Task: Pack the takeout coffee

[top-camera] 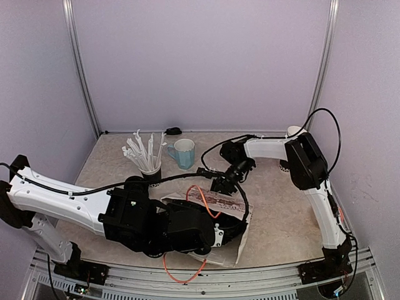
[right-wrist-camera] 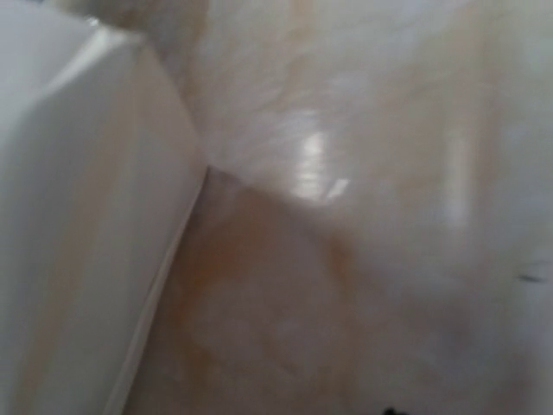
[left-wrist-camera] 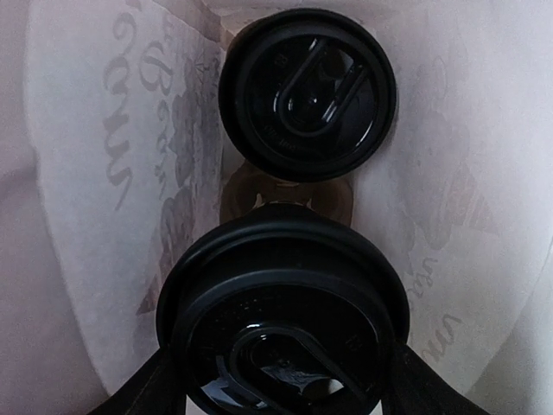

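Note:
The robot's left gripper needs to set the near coffee cup down inside the white paper bag [top-camera: 201, 222] [left-wrist-camera: 287, 223], close beside the far cup.
One takeout coffee cup with a round black lid stands inside a white printed paper bag [top-camera: 234, 209], and my left gripper holds another above the bottom of the bag. In the left wrist view the far cup [left-wrist-camera: 307, 91] sits deep in the bag, apart from the near cup [left-wrist-camera: 281, 311]. My left gripper [left-wrist-camera: 281, 385] is inside the bag, its black fingers [left-wrist-camera: 143, 393] pressed against both sides of the near cup under its lid. The top view hides this gripper and both cups behind the bag and arm. My right gripper [top-camera: 224, 183] is low behind the bag. Its wrist view shows only blurred bag paper [right-wrist-camera: 104, 216] and table top, no fingers.
A black cup of white sticks [top-camera: 149, 167] and a light blue mug [top-camera: 184, 153] stand at the back left of the table. A small black object [top-camera: 173, 130] lies by the back wall. An orange cord loop [top-camera: 181, 275] hangs over the front edge.

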You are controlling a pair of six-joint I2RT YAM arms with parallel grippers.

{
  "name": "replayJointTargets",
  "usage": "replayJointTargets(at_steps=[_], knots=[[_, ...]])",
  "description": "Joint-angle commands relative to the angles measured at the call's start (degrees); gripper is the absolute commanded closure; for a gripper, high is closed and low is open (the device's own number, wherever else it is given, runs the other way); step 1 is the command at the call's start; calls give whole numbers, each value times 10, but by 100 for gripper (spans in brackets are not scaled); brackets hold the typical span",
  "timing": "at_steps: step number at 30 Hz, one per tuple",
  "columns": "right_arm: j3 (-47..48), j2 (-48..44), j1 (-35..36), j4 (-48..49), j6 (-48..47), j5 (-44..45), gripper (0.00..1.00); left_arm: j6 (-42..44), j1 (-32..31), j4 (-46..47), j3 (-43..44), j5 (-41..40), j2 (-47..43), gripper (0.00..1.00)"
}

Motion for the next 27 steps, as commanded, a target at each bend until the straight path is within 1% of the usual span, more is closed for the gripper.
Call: replayJointTargets(at_steps=[1,11,27], knots=[[-6,-30,13,-27,-37,-42,48,8,-3,14,-16,14,1,53],[-6,-25,20,-51,-67,-71,49,10,2,19,-22,28,3,53],[-15,-16,26,-48,-62,-88,49,21,30,52,-49,52,20,53]])
